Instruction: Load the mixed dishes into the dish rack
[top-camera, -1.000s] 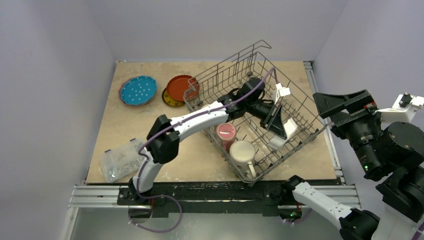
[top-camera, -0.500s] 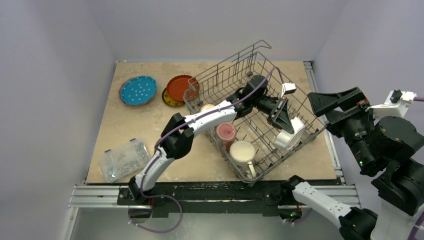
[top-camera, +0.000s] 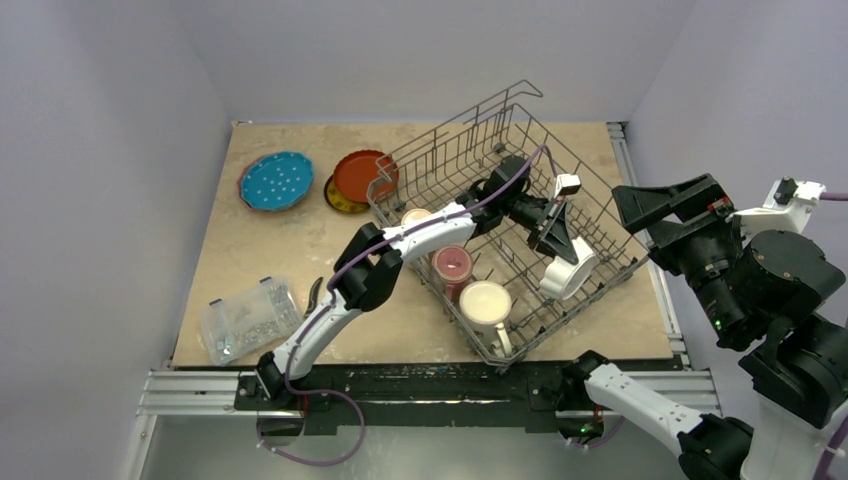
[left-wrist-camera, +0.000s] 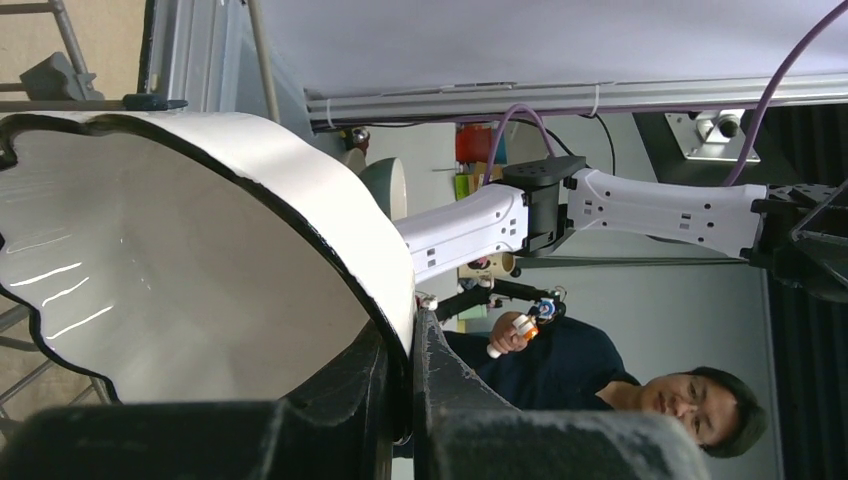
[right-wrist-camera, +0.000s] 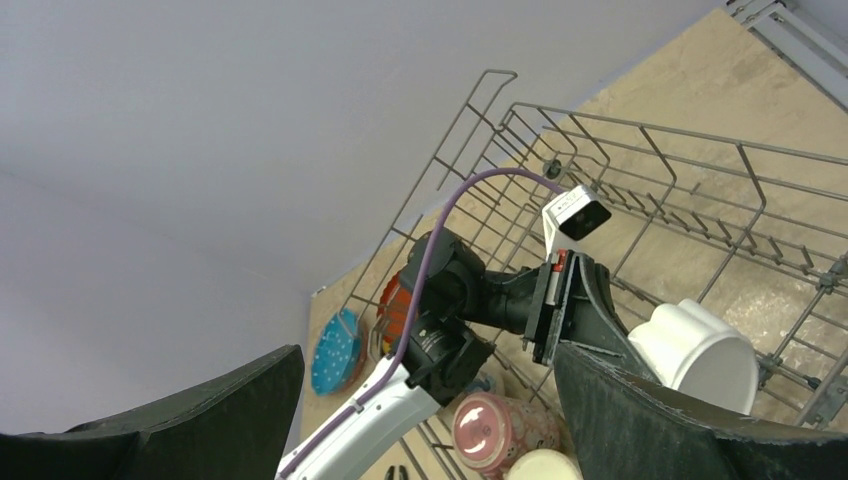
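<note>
The white fluted bowl leans tilted over the rack's wires, so my left gripper will rest the bowl there, regrasp its rim (left-wrist-camera: 368, 300) and turn the bowl steeper.
My left gripper (top-camera: 560, 245) is shut on the rim of the white fluted bowl (top-camera: 573, 272), held tilted inside the right part of the grey wire dish rack (top-camera: 470, 150). In the left wrist view the bowl (left-wrist-camera: 180, 270) fills the left side, its rim pinched between my fingers (left-wrist-camera: 400, 380). A maroon mug (top-camera: 452, 266), a cream mug (top-camera: 486, 304) and a small beige cup (top-camera: 414, 216) stand in the rack. The blue dotted plate (top-camera: 275, 181), red-orange plate (top-camera: 360, 175) and yellow plate (top-camera: 340, 203) lie on the table, far left. My right gripper (top-camera: 680, 205) is open and empty, raised right of the rack.
A clear plastic box of metal parts (top-camera: 243, 320) sits at the table's near left. Black-handled pliers (top-camera: 314, 293) lie beside it, partly under my left arm. The rack's raised handle (top-camera: 500, 100) stands at its far side. The right wrist view shows the bowl (right-wrist-camera: 695, 355) and rack (right-wrist-camera: 680, 180) from above.
My left gripper has turned and shifted slightly with the bowl inside the rack, tilting it so its outside faces up. The right arm has moved a little left.
</note>
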